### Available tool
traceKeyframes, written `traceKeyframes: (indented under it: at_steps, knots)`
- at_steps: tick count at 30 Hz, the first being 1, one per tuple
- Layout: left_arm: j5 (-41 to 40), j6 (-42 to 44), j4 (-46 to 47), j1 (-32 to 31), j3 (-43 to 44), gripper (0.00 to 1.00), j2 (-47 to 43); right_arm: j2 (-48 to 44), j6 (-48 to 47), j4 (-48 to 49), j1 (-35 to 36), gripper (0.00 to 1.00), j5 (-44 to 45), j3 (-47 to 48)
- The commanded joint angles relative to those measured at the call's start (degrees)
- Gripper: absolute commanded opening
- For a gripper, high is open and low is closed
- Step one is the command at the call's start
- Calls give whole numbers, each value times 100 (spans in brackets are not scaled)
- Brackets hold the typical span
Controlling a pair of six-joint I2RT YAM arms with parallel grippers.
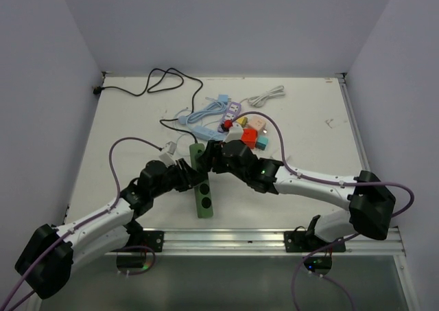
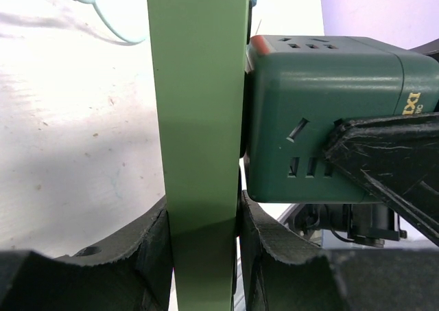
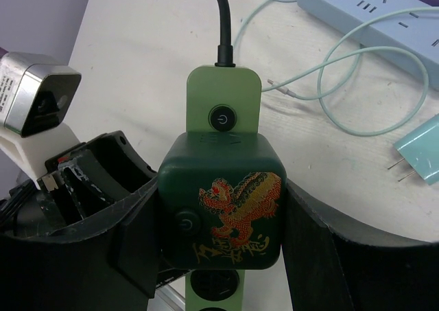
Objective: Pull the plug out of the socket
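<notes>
Next, I let go of the light green power strip on the bare table (image 1: 170, 155) with my left gripper, beside the pale cord of the blue power strip.
A light green power strip (image 1: 203, 200) is held up off the table with a black cable (image 3: 223, 22) at its far end. A dark green cube plug (image 3: 223, 208) with a dragon picture sits against the strip's face (image 3: 223, 105), just below its switch. My left gripper (image 2: 204, 256) is shut on the strip's socket face and back (image 2: 199, 119), beside the plug (image 2: 322, 119). My right gripper (image 3: 223, 222) is shut on the cube plug's two sides. In the top view both grippers (image 1: 186, 174) (image 1: 218, 156) meet over the strip's far half and hide the plug.
A blue power strip (image 1: 206, 127) with a pale cord, a purple strip (image 1: 232, 112) and several coloured cube adapters (image 1: 254, 134) lie just beyond. A teal plug (image 3: 422, 150) lies to the right. A black cable (image 1: 154, 84) and a white cable (image 1: 267, 95) lie at the back.
</notes>
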Motion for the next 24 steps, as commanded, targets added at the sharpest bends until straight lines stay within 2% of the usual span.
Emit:
traceKeyframes:
  at_steps: [1, 8, 17, 24]
  knots:
    - [-106, -154, -314, 179, 6, 0, 104, -680, -303, 431, -123, 26, 777, 19]
    - [-141, -110, -489, 232, -29, 0, 78, -1085, -233, 299, -633, 26, 348, -157]
    - [-88, -32, -647, 268, 155, 0, 358, -1051, -558, 71, -686, 25, 13, 27]
    - [-983, 654, -1640, 268, 752, 0, 658, -954, -479, -9, -590, 23, -66, 255]
